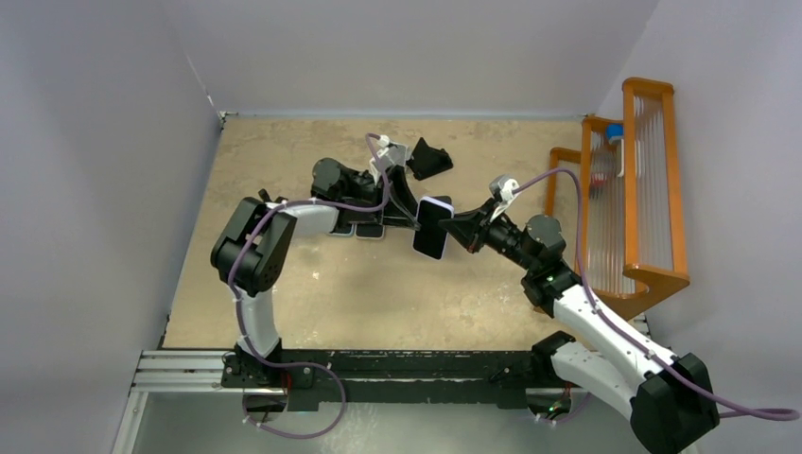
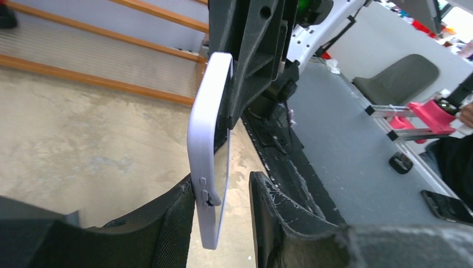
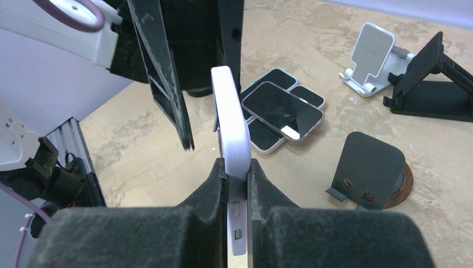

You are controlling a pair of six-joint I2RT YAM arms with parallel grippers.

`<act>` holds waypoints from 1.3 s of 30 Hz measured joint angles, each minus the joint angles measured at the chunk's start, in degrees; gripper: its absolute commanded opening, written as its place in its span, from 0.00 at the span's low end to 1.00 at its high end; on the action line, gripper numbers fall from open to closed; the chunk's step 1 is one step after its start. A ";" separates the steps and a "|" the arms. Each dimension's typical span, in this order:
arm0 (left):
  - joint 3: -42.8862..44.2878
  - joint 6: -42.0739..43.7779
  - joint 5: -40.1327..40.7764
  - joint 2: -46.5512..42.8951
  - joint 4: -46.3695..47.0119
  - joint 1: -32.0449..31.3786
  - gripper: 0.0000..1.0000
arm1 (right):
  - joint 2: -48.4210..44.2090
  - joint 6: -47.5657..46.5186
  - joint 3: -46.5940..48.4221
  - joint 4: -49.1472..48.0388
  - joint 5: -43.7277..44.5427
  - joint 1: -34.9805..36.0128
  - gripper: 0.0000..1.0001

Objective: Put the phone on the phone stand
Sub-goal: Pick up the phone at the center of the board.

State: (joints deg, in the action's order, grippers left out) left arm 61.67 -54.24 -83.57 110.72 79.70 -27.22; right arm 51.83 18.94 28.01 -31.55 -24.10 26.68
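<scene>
My left gripper should grip the phone's upper end (image 1: 435, 200) by the corner, freeing the lower end for the black stand.
A phone in a pale lilac case (image 1: 433, 227) hangs edge-on above the middle of the table between both grippers. My right gripper (image 1: 456, 230) is shut on its lower end; in the right wrist view the two pads (image 3: 215, 181) press both faces of the phone (image 3: 234, 125). My left gripper (image 2: 222, 184) is open around the other end: the phone (image 2: 207, 139) rests against one finger, with a clear gap to the other. A black phone stand on a round wooden base (image 3: 365, 176) sits on the table below, to the right.
A white stand (image 3: 371, 56) and a black folding stand (image 3: 432, 84) sit further back. Several other phones (image 3: 279, 109) lie stacked on the table under the left arm. An orange wooden rack (image 1: 629, 189) lines the right wall.
</scene>
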 measured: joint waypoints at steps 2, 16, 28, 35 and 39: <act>0.00 1.38 0.28 -1.33 -2.19 1.20 0.38 | 0.55 -0.13 0.00 -0.02 0.13 -0.04 0.00; 0.20 5.84 6.40 -4.13 -6.27 0.83 0.37 | 4.17 -0.13 0.39 -1.60 -1.25 -0.07 0.00; 2.64 4.85 6.01 -2.56 -4.17 0.59 0.00 | 4.66 -0.22 1.22 -1.20 -2.58 -0.07 0.25; 4.24 7.43 7.50 -0.55 -6.58 0.59 0.00 | 3.13 -0.59 5.16 0.48 6.19 -0.07 0.99; 5.51 14.08 13.00 -0.55 -12.46 0.57 0.00 | -4.17 -0.63 5.62 0.28 15.54 -0.11 0.99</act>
State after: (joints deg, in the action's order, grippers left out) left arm 67.18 -40.16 -70.57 110.17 67.24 -26.65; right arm 47.66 18.31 33.63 -31.27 -8.56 26.57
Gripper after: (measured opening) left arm 0.101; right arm 0.987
